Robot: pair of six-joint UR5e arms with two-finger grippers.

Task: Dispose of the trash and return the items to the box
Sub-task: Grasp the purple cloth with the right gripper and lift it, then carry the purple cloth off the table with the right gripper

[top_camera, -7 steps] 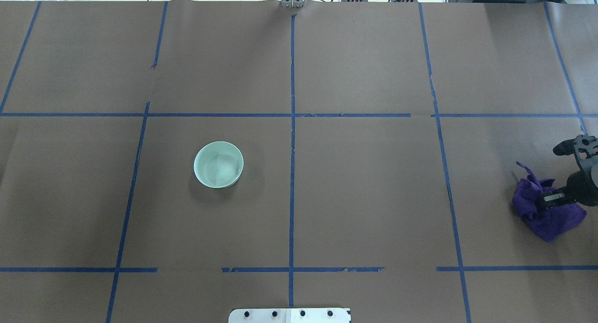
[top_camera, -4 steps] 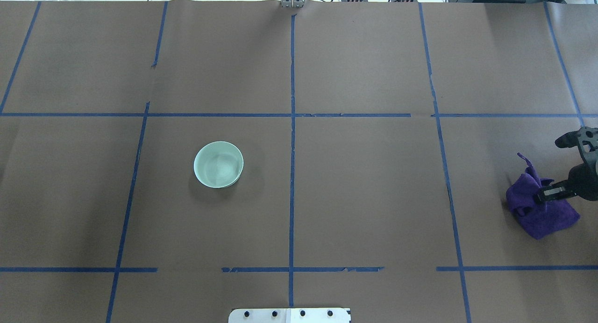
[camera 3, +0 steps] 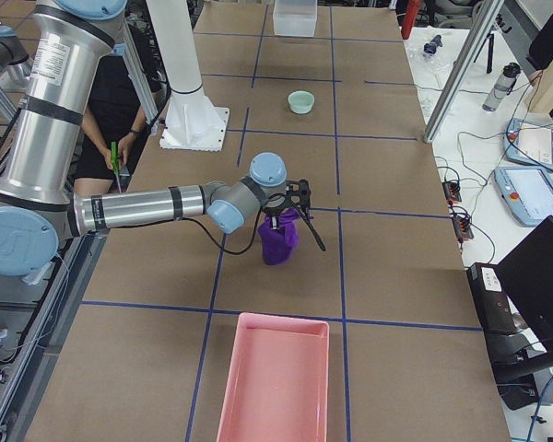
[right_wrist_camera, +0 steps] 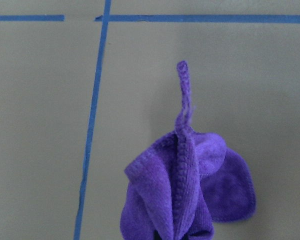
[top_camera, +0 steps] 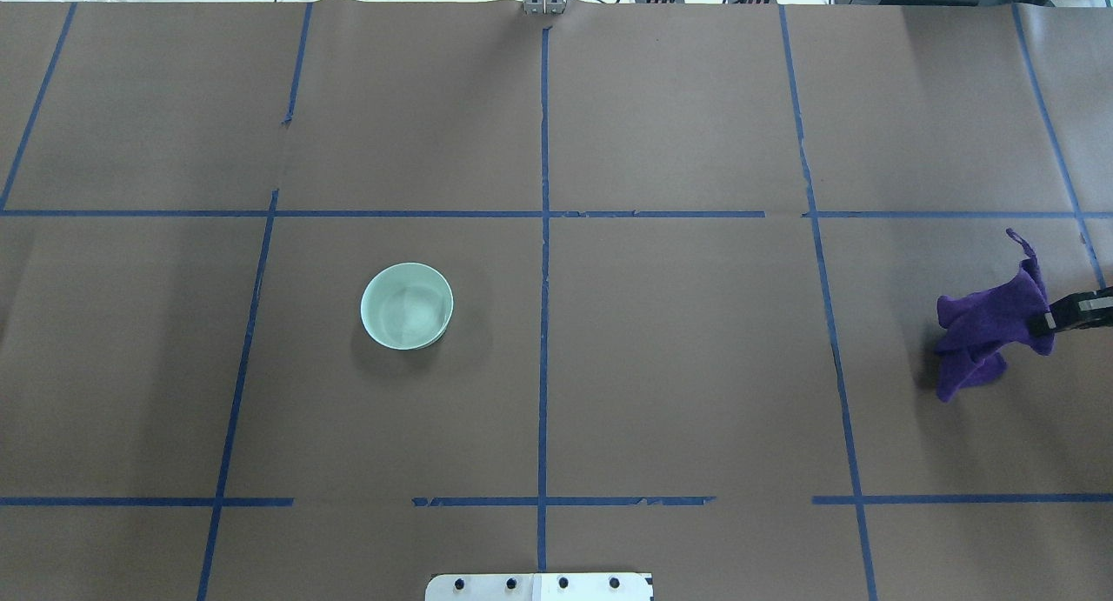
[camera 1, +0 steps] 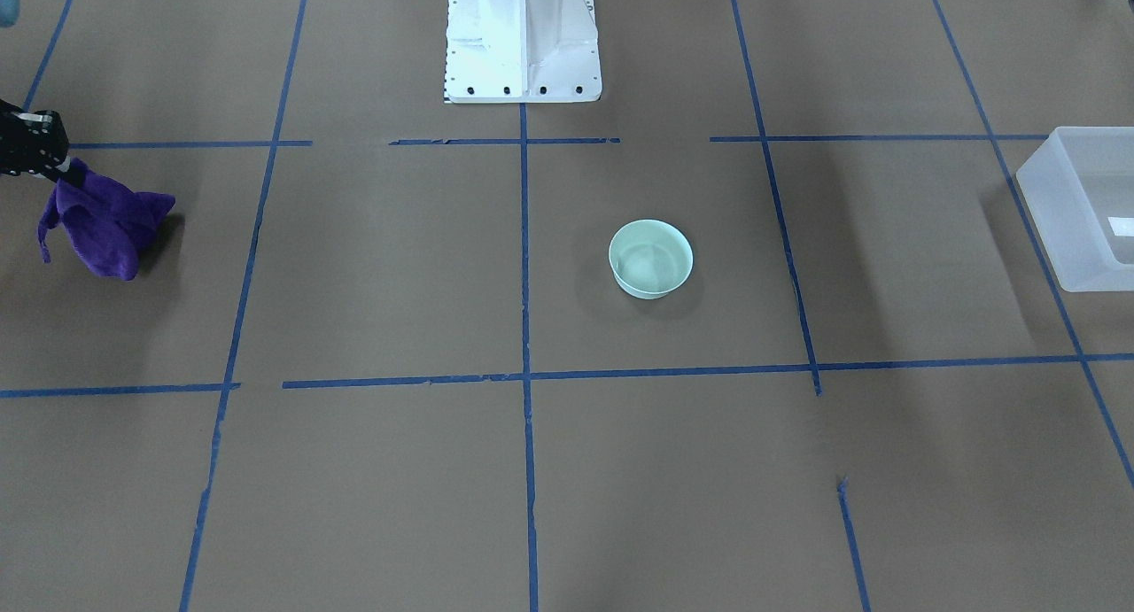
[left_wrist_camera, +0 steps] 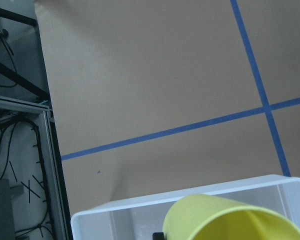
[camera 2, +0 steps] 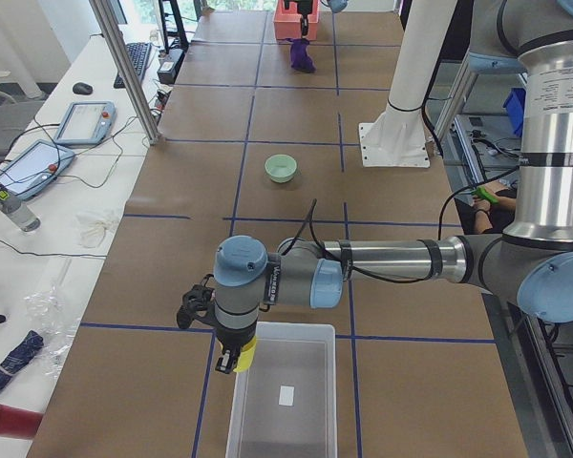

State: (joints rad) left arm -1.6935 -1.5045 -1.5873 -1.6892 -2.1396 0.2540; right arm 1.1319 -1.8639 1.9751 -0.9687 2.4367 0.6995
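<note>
The small yellow cup will go from my left gripper inside the translucent white box (camera 1: 1112, 207), beside the white label. The cup is now tilted over the box's far corner.
My left gripper (camera 2: 233, 360) is shut on the small yellow cup (camera 2: 245, 354) and holds it tilted over the far corner of the translucent white box (camera 2: 310, 336). The left wrist view shows the cup (left_wrist_camera: 230, 220) above the box's rim (left_wrist_camera: 140, 204). The box also shows at the right edge of the front view (camera 1: 1054, 231). My right gripper (top_camera: 1048, 321) is shut on a purple cloth (top_camera: 987, 327), which hangs from it just above the table; it also shows in the front view (camera 1: 102, 222) and the right wrist view (right_wrist_camera: 185, 190).
A pale green bowl (top_camera: 407, 306) stands on the brown paper left of centre. A pink tray (camera 3: 275, 382) lies at the table's right end, near the purple cloth. The robot's white base (camera 1: 523, 36) stands at the table's edge.
My right gripper has lifted the purple cloth off the table and drawn it away from the robot's side; the cloth now hangs bunched from the fingers. The bowl has not moved.
</note>
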